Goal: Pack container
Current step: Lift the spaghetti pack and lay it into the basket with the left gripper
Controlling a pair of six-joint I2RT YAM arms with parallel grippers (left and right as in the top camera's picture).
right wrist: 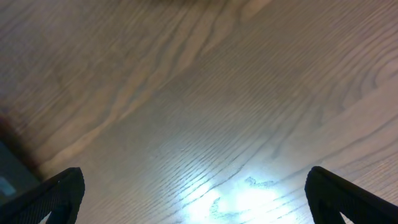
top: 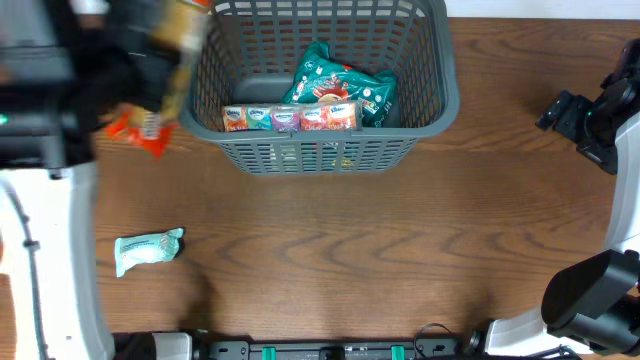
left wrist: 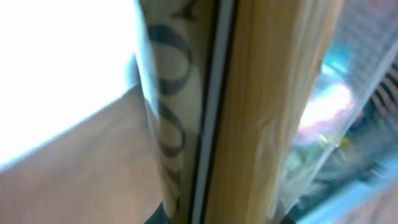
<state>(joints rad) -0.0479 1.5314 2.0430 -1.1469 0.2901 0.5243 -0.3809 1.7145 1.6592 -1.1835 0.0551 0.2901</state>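
Next, my left gripper lets go of the tall yellow packet in the basket (top: 294, 84), at a spot just behind the row of small colourful packets.
The dark grey slotted basket (top: 440, 95) stands at the table's back centre. It holds a green snack bag (top: 340, 85) and a row of small colourful packets (top: 290, 118). My left gripper (top: 165, 45), blurred, is by the basket's left rim, shut on a tall yellow packet with black lettering (left wrist: 261, 112) that fills the left wrist view. My right gripper (right wrist: 196, 193) is open and empty over bare wood at the far right (top: 600, 115).
The orange patch left of the basket is the end of the yellow packet held in my left gripper. A pale teal packet (top: 148, 248) lies at the front left. The basket's mesh wall shows blurred in the left wrist view (left wrist: 379, 93).
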